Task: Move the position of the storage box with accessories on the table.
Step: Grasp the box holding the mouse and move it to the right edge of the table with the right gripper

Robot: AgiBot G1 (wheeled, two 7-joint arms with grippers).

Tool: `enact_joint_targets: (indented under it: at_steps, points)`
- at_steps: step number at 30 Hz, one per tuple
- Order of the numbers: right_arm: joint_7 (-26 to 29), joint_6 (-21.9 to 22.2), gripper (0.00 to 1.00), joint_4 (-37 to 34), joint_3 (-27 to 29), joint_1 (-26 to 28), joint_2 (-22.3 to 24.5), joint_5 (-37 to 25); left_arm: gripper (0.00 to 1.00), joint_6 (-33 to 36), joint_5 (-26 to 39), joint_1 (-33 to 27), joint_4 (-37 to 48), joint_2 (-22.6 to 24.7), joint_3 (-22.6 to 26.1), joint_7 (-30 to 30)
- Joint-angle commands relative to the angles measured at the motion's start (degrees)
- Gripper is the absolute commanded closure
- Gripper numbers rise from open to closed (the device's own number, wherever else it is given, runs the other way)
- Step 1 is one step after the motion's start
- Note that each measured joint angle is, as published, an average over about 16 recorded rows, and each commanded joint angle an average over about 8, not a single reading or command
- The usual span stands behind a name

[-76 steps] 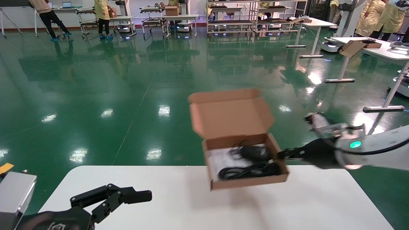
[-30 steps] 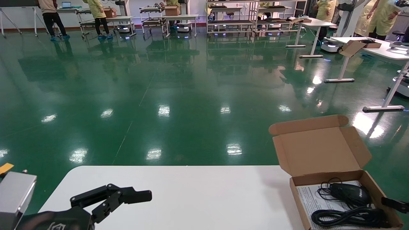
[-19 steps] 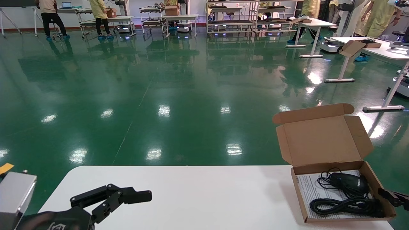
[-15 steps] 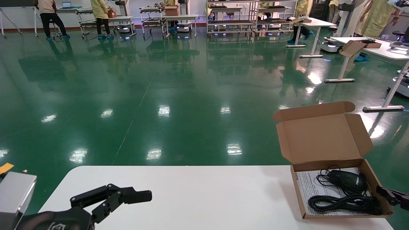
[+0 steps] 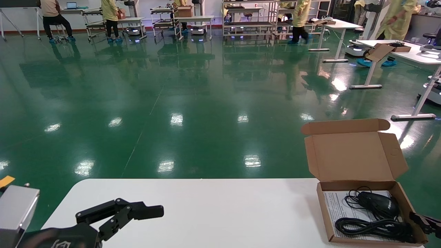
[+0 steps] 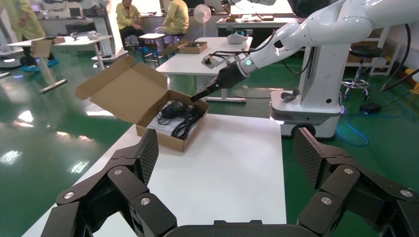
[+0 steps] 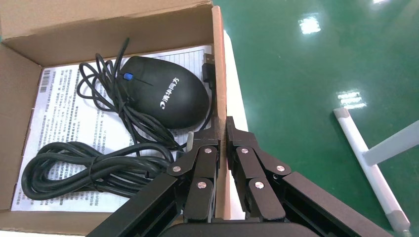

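Note:
I need to lay the storage box flat with my right gripper on the white table's far corner [image 5: 366, 210] by the green floor.
The brown cardboard storage box [image 5: 365, 210] sits at the right end of the white table [image 5: 206, 213] with its lid standing open. Inside it lie a black mouse [image 7: 165, 98], a coiled black cable [image 7: 94, 170] and a white printed sheet [image 7: 74, 113]. My right gripper [image 7: 221, 129] is shut on the box's right side wall [image 7: 219, 59]; in the head view it shows at the frame's right edge [image 5: 418, 220]. My left gripper [image 5: 137, 213] is open and empty over the table's left front, far from the box [image 6: 173, 123].
The box lies close to the table's right edge, with green floor beyond it. Far tables on the right carry another cardboard box [image 5: 382, 51]. People in yellow coats walk at the back. A white robot base [image 6: 306, 108] stands by the table.
My right gripper has carried the box from above the table's middle to its right end. In the last half second the box sank a little. The left arm has not moved.

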Motion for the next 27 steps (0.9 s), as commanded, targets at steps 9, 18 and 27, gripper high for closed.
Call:
enact_joint_targets:
  at_steps: [9,18,27]
  points:
    - [-2.5,2.0,1.00,-1.4,0.6,0.1,0.3,0.8,0.00,0.0,0.0,0.0,0.0,0.0,0.0,0.0]
    - [-3.2,6.7,1.00,-2.2,1.1,0.2,-2.1,1.5,0.00,0.0,0.0,0.0,0.0,0.0,0.0,0.0]
    - [-3.1,10.5,1.00,-2.4,1.3,0.2,-6.1,1.8,0.00,0.0,0.0,0.0,0.0,0.0,0.0,0.0]
